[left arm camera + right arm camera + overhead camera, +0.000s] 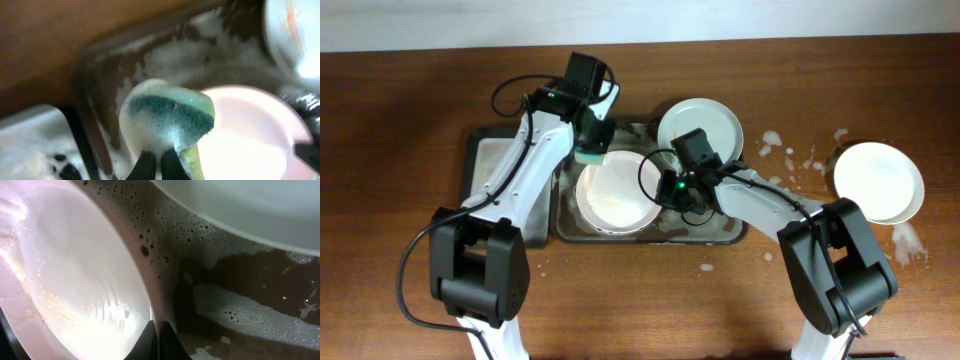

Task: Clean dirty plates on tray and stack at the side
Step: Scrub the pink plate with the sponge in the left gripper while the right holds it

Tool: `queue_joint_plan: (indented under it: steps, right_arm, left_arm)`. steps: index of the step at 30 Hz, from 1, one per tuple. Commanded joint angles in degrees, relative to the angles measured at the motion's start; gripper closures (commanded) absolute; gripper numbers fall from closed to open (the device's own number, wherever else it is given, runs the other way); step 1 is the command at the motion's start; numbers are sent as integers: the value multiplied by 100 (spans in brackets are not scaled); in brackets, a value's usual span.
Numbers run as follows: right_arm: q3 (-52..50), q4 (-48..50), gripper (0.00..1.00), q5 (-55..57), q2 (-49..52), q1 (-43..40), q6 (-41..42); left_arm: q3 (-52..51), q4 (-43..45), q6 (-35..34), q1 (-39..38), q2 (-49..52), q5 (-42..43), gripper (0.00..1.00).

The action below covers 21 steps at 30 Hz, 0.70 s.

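My right gripper needs to let go of the pale plate on top of the other plate (880, 181) lying on the wooden table.
The dark soapy tray (720, 232) holds one white plate (617, 192). My right gripper (667, 188) is shut on that plate's right rim; the wrist view shows the fingers (156, 332) pinching the rim of the plate (65, 275). My left gripper (592, 140) is shut on a foamy green sponge (591, 155) at the plate's upper left edge; the wrist view shows the sponge (167, 119) over the plate (250, 135). A second plate (700, 125) with orange smears leans on the tray's far right rim. A third plate (878, 180) lies on the table at right.
A smaller dark tray (485, 160) with foam sits left of the main tray, under my left arm. Foam and water spots (790, 160) lie on the wooden table between the tray and the right plate.
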Motion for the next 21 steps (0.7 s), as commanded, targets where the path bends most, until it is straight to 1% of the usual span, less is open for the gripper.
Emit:
queue_joint_plan:
  steps: [1,3,4,6,7,8,9,10,12,13,15,16,18,21]
  right_arm:
    - [-11,-55,96,157,24,-22,-70]
    - [-11,-55,96,155,24,-22,-70]
    - [-11,-55,96,155,24,-22,-70]
    - [-11,-55,96,155,24,-22,-68]
    - [-11,-52,96,155,24,-22,-68]
    - [-11,-50,96,153,24,-22,-68]
    - [-11,-52,96,153,24,-22,-68]
    - [-11,-55,96,153,24,-22,-68]
    - [-11,-50,96,153,24,-22,-68]
    - [-11,-48,96,153,24,-22,-68]
    - [-11,-48,96,155,24,-22,-68]
    - [-11,-48,96,155,24,-22,-68]
    - [-11,-50,96,155,24,-22,-68]
    - [-11,-50,96,153,24,-22,-68]
  left_arm:
    - [308,-457,-273,-2,-13,-63,100]
    - [306,-804,-267,-2,-13,341,100]
    - [195,-966,-101,-2,-13,721,99]
    - [-131,-1023,-42,-2,-13,1266,100]
    - [-481,-789,-46,-2,-13,1609,100]
    - [-894,-315,-57,-2,-11,1779,100]
    - [-1182,59,-164,-2,-11,1746,100]
    - [-1742,811,-367,-2,-11,1558,100]
    - [-2516,1891,-468,-2,-11,1425,100]
    - [-2695,2103,-468,-2,-11,1410,99]
    - [-2865,2214,-470,-2,-11,973,100]
    - [-2892,2216,-468,-2,-11,636,100]
    - [-2894,2236,-472,-2,-11,-352,99]
    - [-2894,2441,-466,-2,-11,-1272,99]
